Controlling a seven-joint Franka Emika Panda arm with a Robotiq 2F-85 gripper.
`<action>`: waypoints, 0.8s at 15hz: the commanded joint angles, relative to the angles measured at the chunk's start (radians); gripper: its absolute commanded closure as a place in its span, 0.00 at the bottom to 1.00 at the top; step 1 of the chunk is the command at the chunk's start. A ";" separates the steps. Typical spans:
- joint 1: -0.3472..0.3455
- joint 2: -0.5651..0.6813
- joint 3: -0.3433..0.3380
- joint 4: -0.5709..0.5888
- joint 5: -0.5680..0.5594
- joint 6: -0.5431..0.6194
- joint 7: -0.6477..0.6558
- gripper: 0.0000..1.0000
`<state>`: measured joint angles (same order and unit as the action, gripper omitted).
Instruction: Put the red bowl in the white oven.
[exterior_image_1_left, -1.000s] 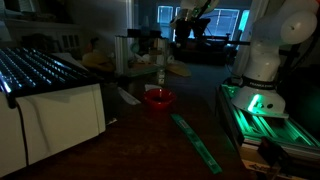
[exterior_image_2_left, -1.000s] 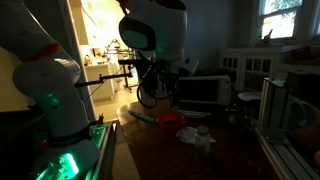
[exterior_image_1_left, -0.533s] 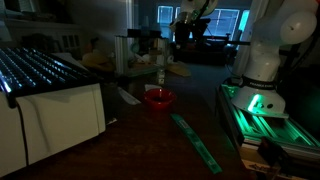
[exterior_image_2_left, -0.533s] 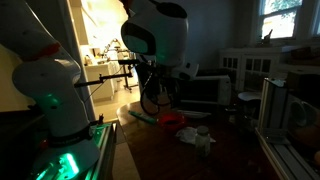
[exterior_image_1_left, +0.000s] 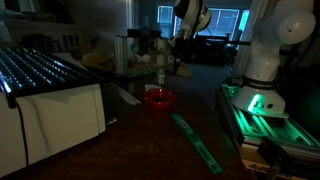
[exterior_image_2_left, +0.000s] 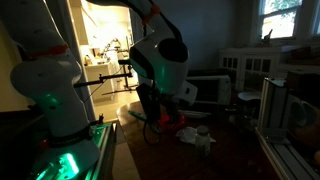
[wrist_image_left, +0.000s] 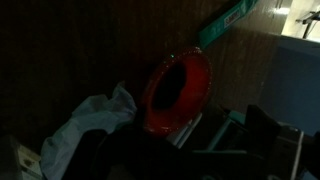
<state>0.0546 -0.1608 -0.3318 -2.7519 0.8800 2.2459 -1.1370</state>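
Observation:
The red bowl's far rim (exterior_image_1_left: 170, 91) (wrist_image_left: 172, 126), on the side away from the green strip, should be the next place my gripper goes to and closes on.
The red bowl (exterior_image_1_left: 158, 98) sits on the dark table, and also shows in the wrist view (wrist_image_left: 178, 90) and partly behind the arm (exterior_image_2_left: 174, 119). My gripper (exterior_image_1_left: 181, 62) hangs above and just behind the bowl, empty. In the wrist view its dark fingers (wrist_image_left: 200, 152) lie spread at the bottom edge with the bowl just ahead of them. The white oven (exterior_image_1_left: 55, 118) stands at the table's left with a wire rack on top.
A white crumpled cloth (wrist_image_left: 85, 125) lies right beside the bowl. A long green strip (exterior_image_1_left: 197, 140) lies on the table near the front. The robot base (exterior_image_1_left: 262, 75) with green lights stands at the right. A white appliance (exterior_image_2_left: 205, 92) stands at the back.
The arm has come down from the top of the views towards the red bowl. The bowl has not moved.

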 joint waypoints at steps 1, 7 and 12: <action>-0.063 0.140 0.057 0.036 0.141 -0.004 -0.141 0.00; -0.131 0.140 0.122 0.021 0.158 -0.003 -0.157 0.00; -0.147 0.205 0.135 0.052 0.319 -0.034 -0.276 0.00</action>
<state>-0.0577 -0.0164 -0.2175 -2.7273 1.0905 2.2415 -1.3258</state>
